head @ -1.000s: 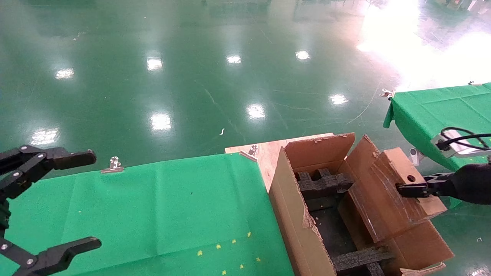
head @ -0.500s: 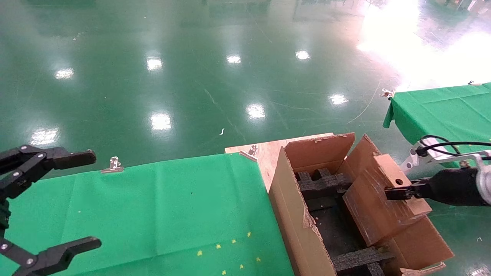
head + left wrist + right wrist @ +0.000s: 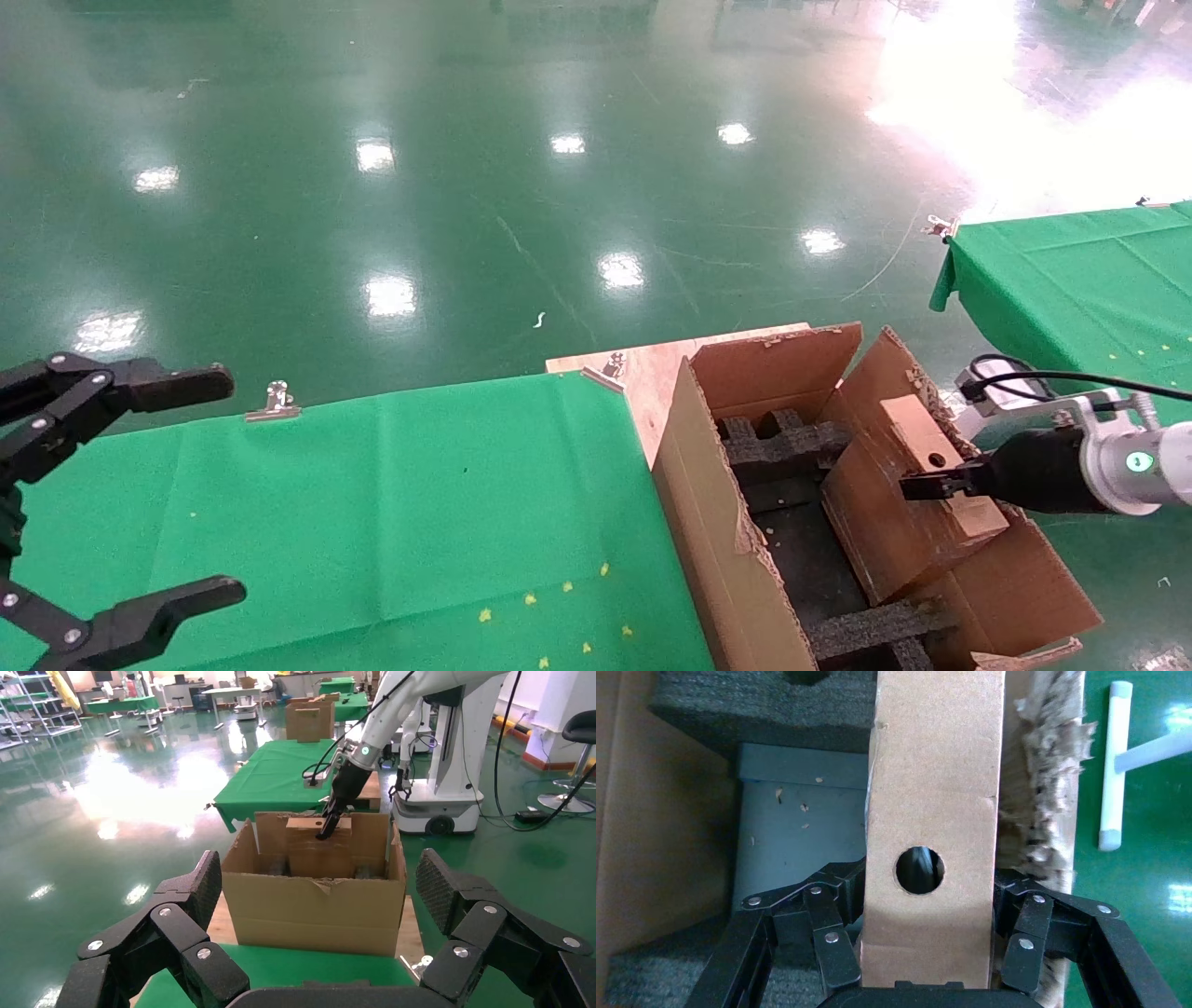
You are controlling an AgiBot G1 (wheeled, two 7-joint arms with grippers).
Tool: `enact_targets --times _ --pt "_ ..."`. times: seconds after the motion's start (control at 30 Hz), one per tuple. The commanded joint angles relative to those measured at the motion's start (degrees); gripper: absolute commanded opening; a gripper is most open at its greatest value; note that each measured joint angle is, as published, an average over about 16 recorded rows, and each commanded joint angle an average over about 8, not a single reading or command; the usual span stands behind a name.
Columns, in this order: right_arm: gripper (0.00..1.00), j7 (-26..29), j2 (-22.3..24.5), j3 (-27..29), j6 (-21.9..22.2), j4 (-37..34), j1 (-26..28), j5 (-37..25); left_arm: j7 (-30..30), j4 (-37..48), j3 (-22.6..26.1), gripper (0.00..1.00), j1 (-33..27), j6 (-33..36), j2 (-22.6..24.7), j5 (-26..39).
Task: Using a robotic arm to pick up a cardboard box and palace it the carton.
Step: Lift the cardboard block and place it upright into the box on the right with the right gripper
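Observation:
Next, my right gripper lets go of the small cardboard box between the black foam inserts (image 3: 862,535) (image 3: 910,841), along the long side of the large carton.
My right gripper (image 3: 922,486), on the white robotic arm (image 3: 1131,463) with the teal ring, is shut on the small cardboard box (image 3: 885,531). It holds the box tilted, with the lower end down inside the large carton (image 3: 708,522) and the holed narrow side up. In the right wrist view the gripper (image 3: 926,903) has its fingers (image 3: 831,917) clamped on both broad faces of the box (image 3: 933,776), above black foam inserts (image 3: 758,706). My left gripper (image 3: 226,485) hangs open over the green table, far from the carton (image 3: 316,910).
A green-clothed table (image 3: 372,503) lies left of the carton, its cloth held by metal clips (image 3: 277,401). The carton stands on a wooden board (image 3: 652,368). A second green table (image 3: 1071,270) is at the right. Foam blocks (image 3: 787,447) line the carton's ends.
The right gripper has carried the cardboard box left and downward. The box now sits deeper between the carton's walls. The left gripper has not moved.

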Motion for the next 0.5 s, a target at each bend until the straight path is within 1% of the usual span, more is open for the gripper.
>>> enact_targets --times 0.03,0.23,0.5 --pt "0.00 0.41 -0.77 -0.26 0.85 -0.62 -0.83 0.11 0.00 0.00 0.01 1.00 0.00 0.00 0.00 0.00" --pt "0.00 0.16 -3.16 -0.39 2.06 -3.02 -2.68 1.00 0.01 0.00 0.03 1.00 -0.01 -0.01 -0.01 -0.02" --pt "0.00 -1.58 -6.18 -0.15 2.38 -6.67 -5.02 2.69 0.03 0.00 0.05 1.00 -0.01 -0.02 -0.02 -0.04"
